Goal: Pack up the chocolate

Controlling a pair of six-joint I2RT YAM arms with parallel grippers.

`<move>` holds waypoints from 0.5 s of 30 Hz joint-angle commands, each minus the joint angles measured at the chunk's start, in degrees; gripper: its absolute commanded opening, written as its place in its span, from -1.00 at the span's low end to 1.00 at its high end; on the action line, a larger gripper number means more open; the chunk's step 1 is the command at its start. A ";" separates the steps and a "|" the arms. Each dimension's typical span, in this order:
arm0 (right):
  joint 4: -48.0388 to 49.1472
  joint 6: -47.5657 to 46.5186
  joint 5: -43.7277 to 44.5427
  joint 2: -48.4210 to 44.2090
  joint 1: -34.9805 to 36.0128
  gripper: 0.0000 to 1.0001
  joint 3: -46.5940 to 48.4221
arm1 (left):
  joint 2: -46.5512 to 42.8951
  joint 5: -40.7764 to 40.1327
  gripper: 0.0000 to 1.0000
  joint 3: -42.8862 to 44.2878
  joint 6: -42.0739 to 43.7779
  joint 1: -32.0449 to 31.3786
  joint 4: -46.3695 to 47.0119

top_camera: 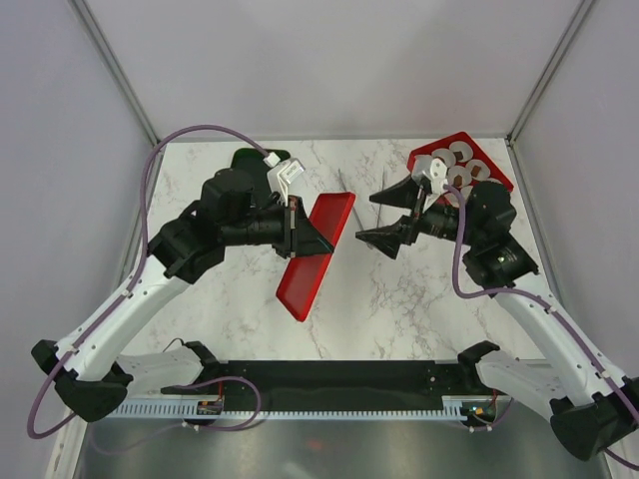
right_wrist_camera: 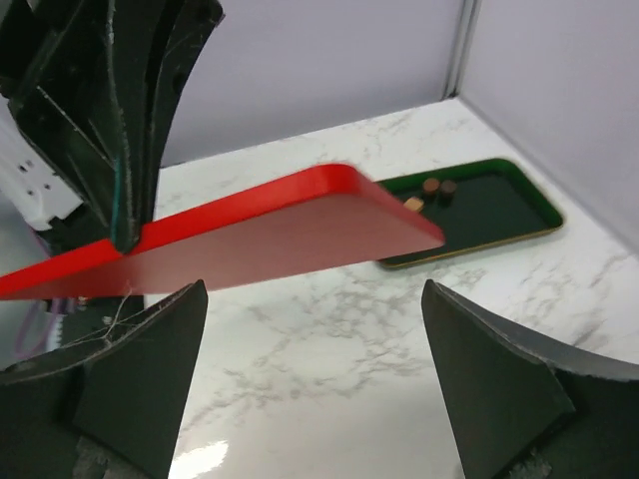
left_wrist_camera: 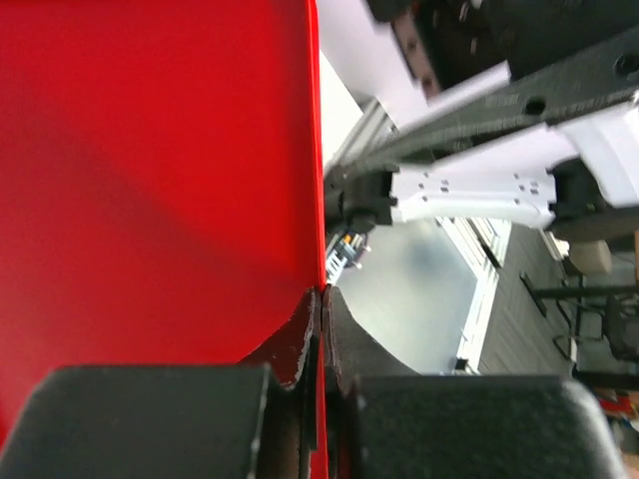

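Note:
My right gripper is to grab the red lid next by its long edge [top_camera: 343, 220] [right_wrist_camera: 225, 208], between my left gripper and the far corner of the lid.
My left gripper [top_camera: 305, 228] is shut on the edge of a flat red lid [top_camera: 318, 251] and holds it tilted above the table; in the left wrist view the lid [left_wrist_camera: 150, 180] fills the left half and the jaws [left_wrist_camera: 321, 299] pinch its rim. My right gripper [top_camera: 365, 218] is open and empty, just right of the lid; in its own view [right_wrist_camera: 312, 299] it faces the lid [right_wrist_camera: 250, 235]. Beyond the lid a dark green tray [right_wrist_camera: 499, 215] holds a few chocolates [right_wrist_camera: 434, 188], two brown and one cream. In the top view they are hidden.
A red box [top_camera: 494, 160] with several white pleated paper cups [top_camera: 461, 152] stands at the back right, behind my right wrist. The green tray [top_camera: 262, 157] is at the back left, mostly under my left arm. Thin metal tongs [top_camera: 345, 183] lie behind the lid.

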 commanded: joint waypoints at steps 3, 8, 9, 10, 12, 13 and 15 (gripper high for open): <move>-11.04 -27.59 -3.23 -0.24 -0.71 0.94 7.13 | -2.46 5.52 -0.95 0.84 1.70 0.23 -2.54; -19.11 -45.10 -4.16 -0.96 -0.71 0.96 9.50 | -2.29 6.05 -0.95 -0.30 1.97 0.23 -3.34; -20.18 -49.31 -5.23 0.00 -0.71 0.94 10.98 | -2.02 6.23 -0.95 -0.74 1.96 0.23 -3.25; -22.11 -51.79 -6.72 0.54 -0.71 0.90 11.69 | -2.02 6.32 -0.95 -1.00 2.05 0.23 -3.25; -22.30 -54.44 -9.19 1.42 -0.54 0.85 12.58 | -1.23 6.75 -0.95 -1.09 2.31 0.23 -3.25; -22.39 -56.89 -9.19 1.77 -0.45 0.79 12.75 | -0.97 6.84 -0.95 -1.09 2.40 0.23 -3.25; -23.70 -59.27 -6.49 2.21 0.77 0.76 13.89 | -0.35 6.84 -0.95 -1.18 2.84 0.23 -3.34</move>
